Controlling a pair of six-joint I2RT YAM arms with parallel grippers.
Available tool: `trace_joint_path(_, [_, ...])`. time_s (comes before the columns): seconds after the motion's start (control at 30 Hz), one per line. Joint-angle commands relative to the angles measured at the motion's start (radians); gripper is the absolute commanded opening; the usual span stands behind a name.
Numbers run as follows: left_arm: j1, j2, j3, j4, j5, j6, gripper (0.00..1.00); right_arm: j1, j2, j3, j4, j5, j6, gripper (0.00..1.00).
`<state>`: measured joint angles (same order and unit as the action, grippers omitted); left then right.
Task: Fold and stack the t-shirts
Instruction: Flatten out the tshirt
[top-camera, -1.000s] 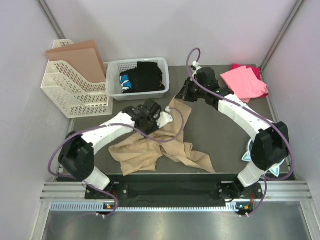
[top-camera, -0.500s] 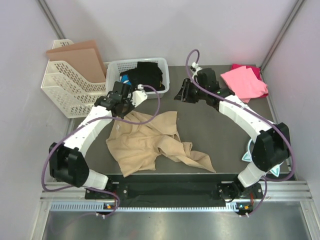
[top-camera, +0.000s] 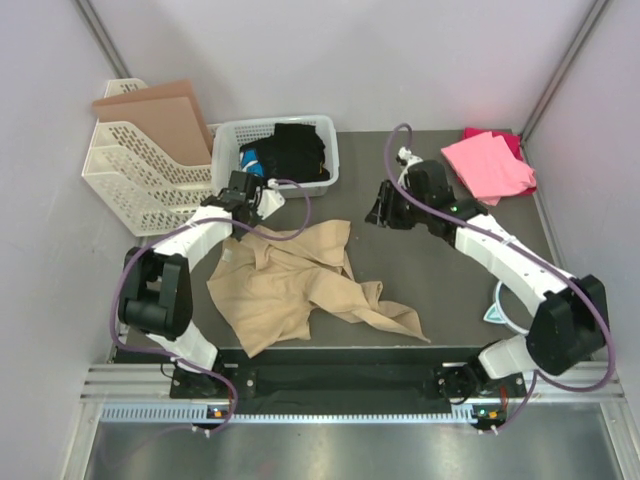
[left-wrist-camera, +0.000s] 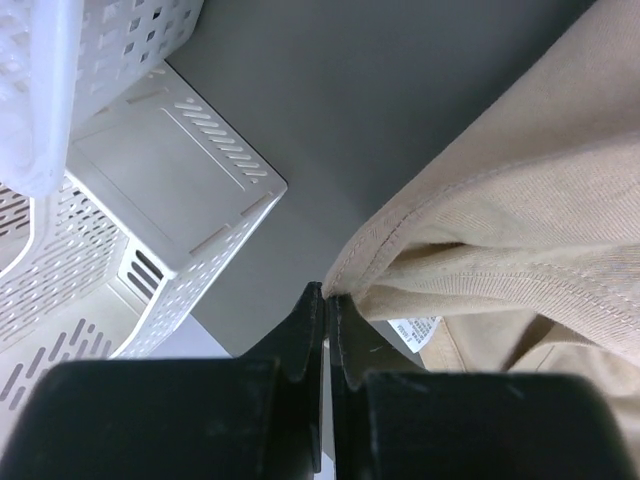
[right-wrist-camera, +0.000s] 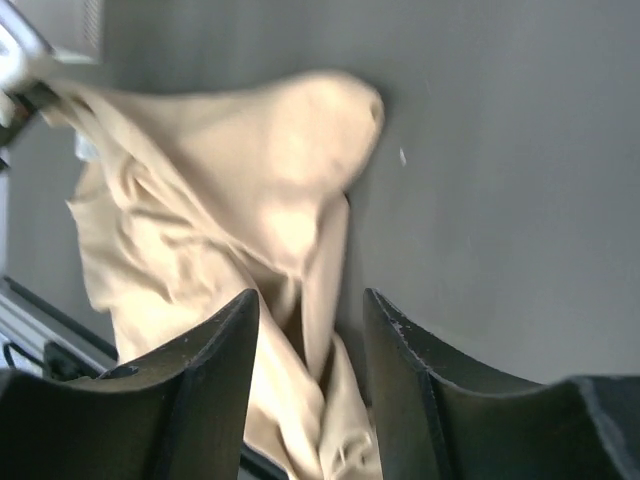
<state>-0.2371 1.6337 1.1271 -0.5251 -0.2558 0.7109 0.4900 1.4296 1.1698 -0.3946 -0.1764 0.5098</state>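
My right gripper is going to close next on the small fold (top-camera: 374, 293) (right-wrist-camera: 351, 436) of the tan t-shirt, where the long pointed end of the t-shirt begins.
The tan t-shirt (top-camera: 290, 285) lies crumpled in the middle of the dark table, spread toward the left. My left gripper (top-camera: 243, 207) is at its far left corner, just in front of the basket. In the left wrist view the gripper (left-wrist-camera: 326, 296) is shut on the hem of the tan t-shirt (left-wrist-camera: 520, 200). My right gripper (top-camera: 384, 212) is open and empty above bare table, right of the shirt's far corner. In the right wrist view the gripper (right-wrist-camera: 310, 312) hangs over the tan t-shirt (right-wrist-camera: 250, 190). The pink t-shirt (top-camera: 487, 166) lies on a magenta one (top-camera: 506, 139) at the far right.
A white basket (top-camera: 228, 178) of dark clothes stands at the far middle. A white file rack (top-camera: 140, 185) holding a brown cardboard sheet (top-camera: 150, 112) stands far left; the rack also shows in the left wrist view (left-wrist-camera: 150, 200). A small white-and-teal item (top-camera: 496, 306) lies near the right arm.
My left gripper has pulled the shirt's corner from the middle to the far left, spreading the cloth. My right gripper has drawn back to the right and nearer, away from the shirt.
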Motion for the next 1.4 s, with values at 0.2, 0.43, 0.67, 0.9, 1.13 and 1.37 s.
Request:
trace_joint_path(0.2, [0.105, -0.026, 0.000, 0.076, -0.008, 0.002, 0.34, 0.019, -0.250, -0.355, -0.052, 0.049, 0.087, 0.47])
trace_joint_path(0.43, [0.101, -0.083, 0.094, -0.065, 0.104, -0.065, 0.33, 0.044, -0.276, -0.464, 0.037, -0.075, 0.137, 0.47])
trace_joint_path(0.67, [0.098, -0.097, 0.096, -0.111, 0.145, -0.087, 0.30, 0.088, -0.258, -0.441, 0.068, -0.140, 0.162, 0.46])
trace_joint_path(0.9, [0.068, -0.092, 0.034, -0.115, 0.188, -0.119, 0.30, 0.102, -0.318, -0.456, 0.080, -0.135, 0.182, 0.51])
trace_joint_path(1.13, [0.047, -0.064, 0.037, -0.107, 0.216, -0.154, 0.30, 0.108, -0.230, -0.483, 0.123, -0.114, 0.165, 0.50])
trace_joint_path(1.37, [0.044, -0.040, 0.040, -0.078, 0.213, -0.151, 0.30, 0.113, -0.186, -0.464, 0.100, -0.072, 0.125, 0.48])
